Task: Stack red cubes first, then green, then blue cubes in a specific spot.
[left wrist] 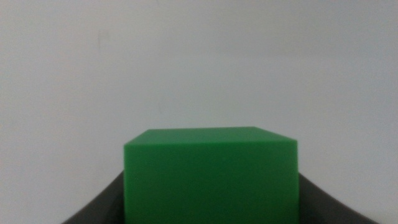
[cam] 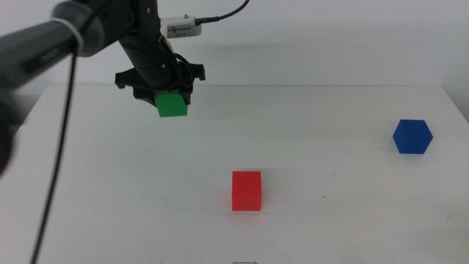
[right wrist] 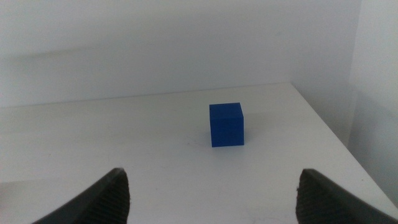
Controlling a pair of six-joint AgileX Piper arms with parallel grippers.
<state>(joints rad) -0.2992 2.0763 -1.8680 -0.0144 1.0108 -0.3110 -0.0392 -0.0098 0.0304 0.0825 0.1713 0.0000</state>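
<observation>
Next, I release the green cube from my left gripper squarely atop the red cube (cam: pixel 246 176) near the table's front centre.
My left gripper (cam: pixel 171 101) is shut on the green cube (cam: pixel 172 105), which it holds above the far left part of the white table. In the left wrist view the green cube (left wrist: pixel 210 175) fills the space between the dark jaws. The red cube (cam: pixel 246 191) rests alone on the table near the front centre. The blue cube (cam: pixel 412 136) sits at the right side. In the right wrist view my right gripper (right wrist: pixel 214 193) stands open, well back from the blue cube (right wrist: pixel 226 124); that arm is out of the middle view.
The left arm and its cable (cam: pixel 62 132) reach in from the upper left. The table's far edge (cam: pixel 293 86) meets a white wall, and its right edge (right wrist: pixel 323 127) runs close beside the blue cube.
</observation>
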